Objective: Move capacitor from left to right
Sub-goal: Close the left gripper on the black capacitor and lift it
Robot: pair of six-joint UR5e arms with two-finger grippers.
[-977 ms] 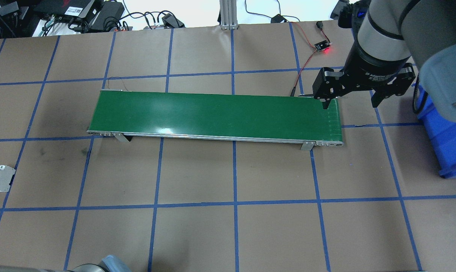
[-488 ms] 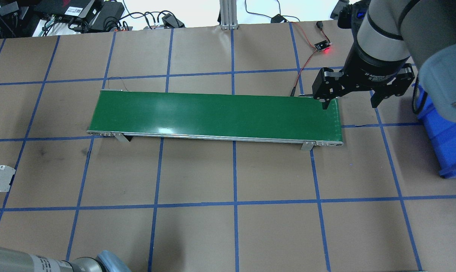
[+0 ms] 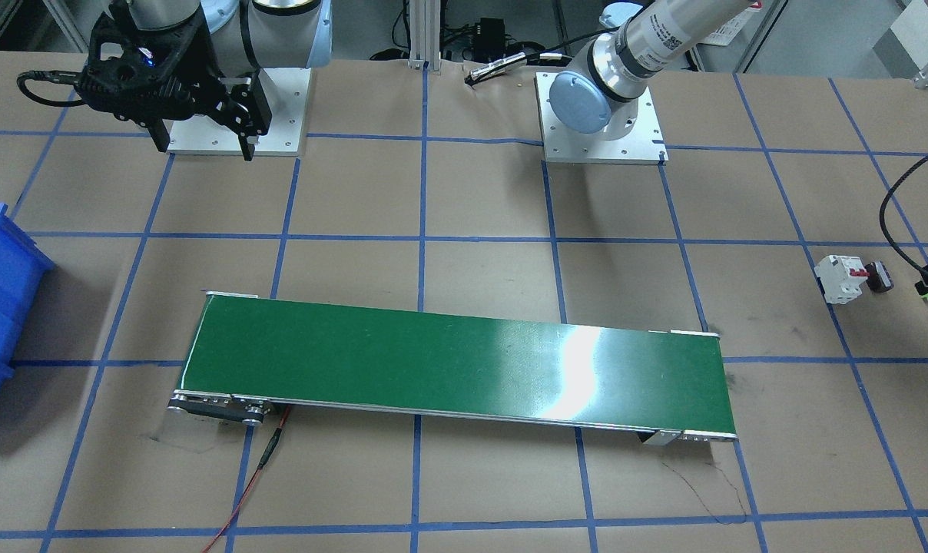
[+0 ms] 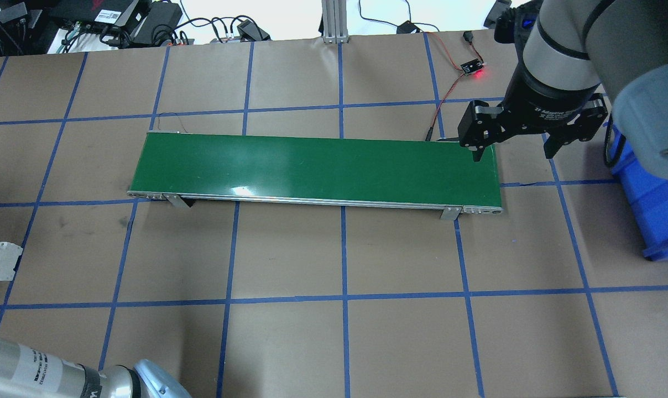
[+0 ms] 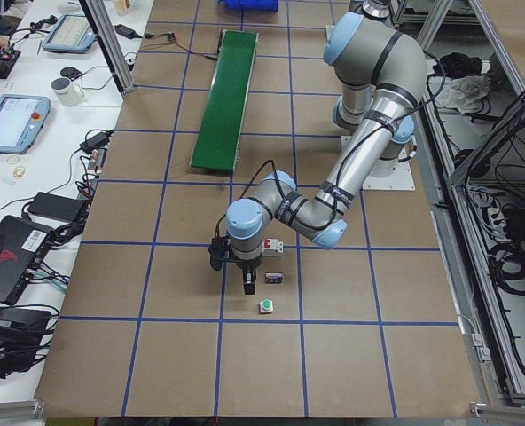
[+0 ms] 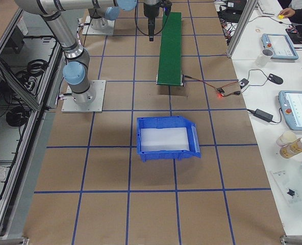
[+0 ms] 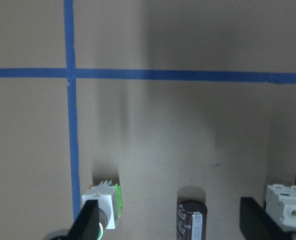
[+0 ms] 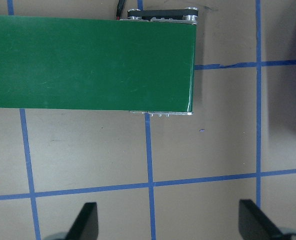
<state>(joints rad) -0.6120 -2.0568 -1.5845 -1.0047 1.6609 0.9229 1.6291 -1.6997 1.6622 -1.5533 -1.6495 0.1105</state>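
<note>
I should next lower my left gripper to the capacitor's body [image 3: 879, 276] [image 7: 191, 223], between the white breaker and the green-capped push button, and close it there.
The capacitor [image 7: 191, 221], a small dark cylinder with a pale stripe, rests on the brown paper at the bottom of the left wrist view. It also shows in the front view [image 3: 880, 276] and the left side view [image 5: 274, 279]. My left gripper [image 7: 172, 227] is open and empty above it, and the capacitor sits between the two fingers. My right gripper [image 4: 513, 152] is open and empty. It hovers at the upper left in the front view [image 3: 203, 150], well behind the left end of the green conveyor belt [image 4: 312, 166].
A white breaker with red switches [image 7: 288, 206] lies right of the capacitor, and a green-capped push button [image 7: 104, 205] lies left of it. A blue bin [image 4: 652, 204] stands at the table's right end. A small sensor board with a red light [image 4: 472, 68] lies behind the belt.
My left arm has come further into the bottom left of the overhead view. The right gripper has barely moved and stays open.
</note>
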